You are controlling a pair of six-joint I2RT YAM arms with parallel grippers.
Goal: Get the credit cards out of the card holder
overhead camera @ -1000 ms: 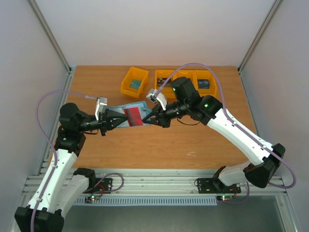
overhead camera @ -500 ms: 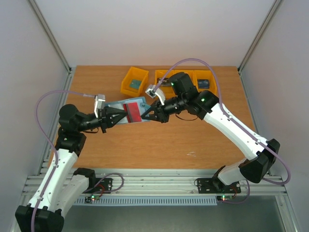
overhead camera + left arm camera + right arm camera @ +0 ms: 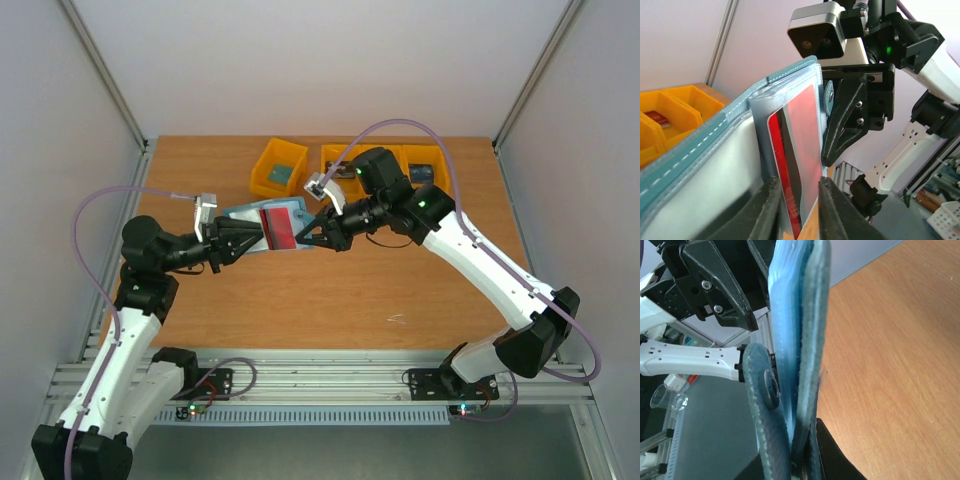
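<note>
My right gripper should release the slate-blue card holder on the bare wooden tabletop point(image 3: 310, 275) between the yellow bins and metal rail. The card holder still hangs above the table.
The slate-blue card holder point(image 3: 238, 216) hangs open above the table between my two grippers. A red credit card point(image 3: 277, 228) sits in its clear inner pocket. In the left wrist view the red card point(image 3: 796, 135) sticks out of the holder point(image 3: 710, 150), and my left gripper point(image 3: 798, 185) straddles its lower edge with the jaws slightly open and a gap at the right finger. My right gripper point(image 3: 801, 460) is shut on the holder's cover edge point(image 3: 812, 340), with the closure tab point(image 3: 762, 390) beside it. In the top view the left gripper point(image 3: 254, 238) and right gripper point(image 3: 305, 237) face each other.
Four yellow bins point(image 3: 279, 170) point(image 3: 345, 163) point(image 3: 425, 170) stand along the table's far edge, each holding small items. Bare wooden tabletop point(image 3: 330, 290) lies below the held holder. Frame posts and white walls enclose the table.
Both grippers and the holder have shifted a little toward the far side. My left jaws, shut on the red card a second ago, have parted slightly around it.
</note>
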